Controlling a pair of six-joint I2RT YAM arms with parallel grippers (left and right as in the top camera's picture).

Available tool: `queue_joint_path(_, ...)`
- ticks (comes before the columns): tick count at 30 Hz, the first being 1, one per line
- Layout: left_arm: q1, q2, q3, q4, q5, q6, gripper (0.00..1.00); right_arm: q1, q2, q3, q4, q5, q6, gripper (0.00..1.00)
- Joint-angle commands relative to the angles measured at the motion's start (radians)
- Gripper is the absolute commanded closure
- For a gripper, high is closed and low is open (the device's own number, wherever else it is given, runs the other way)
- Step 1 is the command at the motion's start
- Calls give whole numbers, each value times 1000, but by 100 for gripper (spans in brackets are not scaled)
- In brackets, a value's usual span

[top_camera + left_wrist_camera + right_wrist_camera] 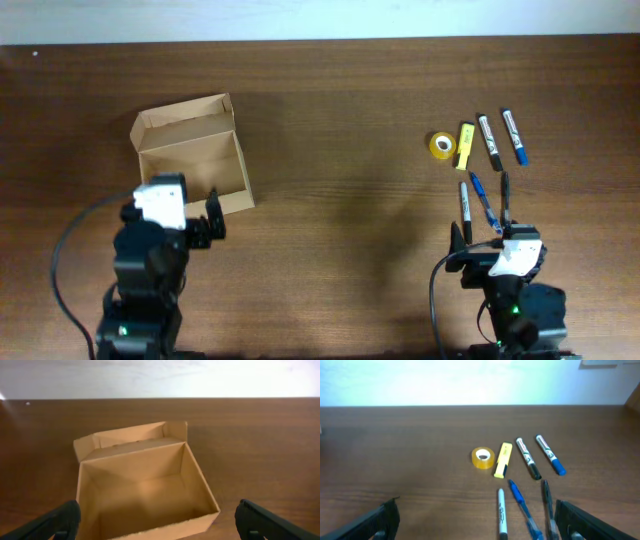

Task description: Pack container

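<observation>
Next, I close my left gripper on the side of the cardboard box (pixel 244 168) (pixel 202 477) that faces the yellow tape roll, to pull the box toward the stationery.
The container (pixel 190 160) is a tan cardboard box, open and empty, lid flap folded back, at the table's left; it fills the left wrist view (pixel 145 490). My left gripper (pixel 185 222) is open just in front of the box, its fingers (pixel 160 527) wide apart and well above the height of the near wall. My right gripper (pixel 495 238) is open and empty at the right, fingers (pixel 480 525) spread. Ahead of it lie a yellow tape roll (pixel 483 457), a yellow highlighter (pixel 503 459), two markers (pixel 528 458) (pixel 550 454) and three pens (pixel 502 512) (pixel 521 506) (pixel 548 505).
The stationery sits in a cluster at the right (pixel 480 160): tape roll (pixel 441 144), highlighter (pixel 465 146), markers (pixel 489 141), pens (pixel 482 202). The dark wood table (pixel 340 150) stretches between box and cluster. Cables trail behind both arms at the front edge.
</observation>
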Motion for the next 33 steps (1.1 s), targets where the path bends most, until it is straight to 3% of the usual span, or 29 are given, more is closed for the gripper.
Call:
queue_joint_path(1,-4,104,111,-51,33,-10,1,-8,165,139,-22,-5,14,1)
queue_joint_path(7,-4,270,273,-172,59,-9,0,-8,579,502,-174,-5,14,1)
queue_joint_path(11,-4,311,310,-170,59,-9,0,-8,840,795,-378,-6,15,1)
queue_joint_path(16,-4,303,311,-166,199,-10,0,-8,1074,1044,-528,-93,14,1)
queue_joint_path(19,-4,303,311,-168,323,-10,0,-8,1173,1089,-549,-204,14,1)
queue_joint_path(27,-4,447,346,-268,267,-194,1,-8,1233,1089,-546,-229,15,1)
queue_joint_path(33,-6,747,617,-448,228,-226,0,-8,1233,1090,-549,-172,47,1)
